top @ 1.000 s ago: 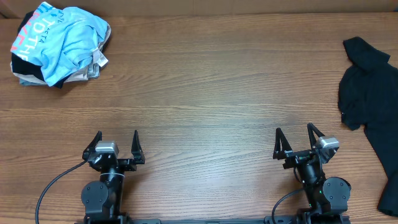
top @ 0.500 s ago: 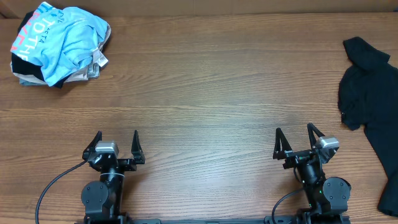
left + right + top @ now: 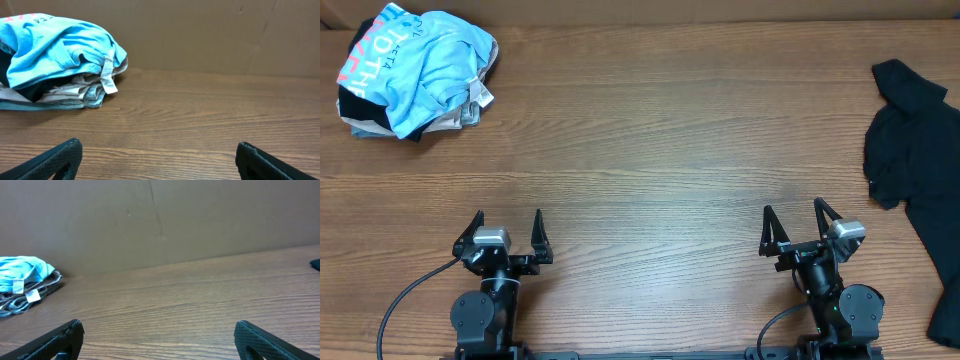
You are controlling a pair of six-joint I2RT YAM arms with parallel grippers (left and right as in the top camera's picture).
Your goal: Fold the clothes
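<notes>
The black polo shirt's inner edge (image 3: pixel 883 192), where the crumpled cloth bulges toward the middle of the table, will be grasped by my right gripper.
The black polo shirt (image 3: pixel 920 150) lies crumpled at the right edge of the table and runs out of the overhead view; a black sliver of it (image 3: pixel 315 263) shows at the right edge of the right wrist view. My left gripper (image 3: pixel 508 222) is open and empty near the front edge at the left, with only bare wood between its fingers (image 3: pixel 55 160). My right gripper (image 3: pixel 793 216) is open and empty near the front edge at the right, some way left of and nearer than the shirt.
A pile of clothes topped by a light blue garment (image 3: pixel 420 65) with pink and white lettering sits at the back left corner; it also shows in the left wrist view (image 3: pixel 55 55) and the right wrist view (image 3: pixel 22 272). A brown cardboard wall (image 3: pixel 160 220) stands behind the wooden table (image 3: pixel 650 150).
</notes>
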